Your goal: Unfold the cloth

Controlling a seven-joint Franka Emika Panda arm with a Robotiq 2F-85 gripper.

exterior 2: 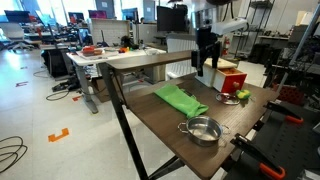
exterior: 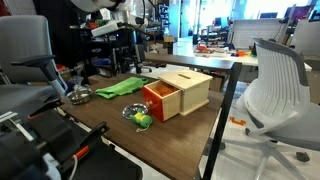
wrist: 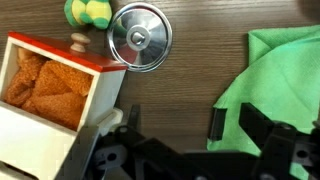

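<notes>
Next, I close my gripper on the light-green cloth's edge (exterior: 144,80) (wrist: 213,124) that faces the wooden box, since the cloth can be pulled open from that edge.
The light-green cloth (exterior 2: 180,98) lies folded on the wooden table, also seen in an exterior view (exterior: 120,88). In the wrist view it fills the right side (wrist: 285,70). My gripper (wrist: 238,125) is open and empty. It hangs well above the table, over the cloth's left edge, with one finger over the wood and the other over the fabric. In an exterior view the gripper (exterior 2: 207,52) is high over the table's far part.
A wooden box with a red front (wrist: 50,85) (exterior 2: 230,80) (exterior: 178,92) stands beside the cloth. A silver pot (wrist: 140,37) (exterior 2: 203,130) and a green-yellow toy (wrist: 88,12) (exterior 2: 243,96) sit on the table. Office chairs stand around the table.
</notes>
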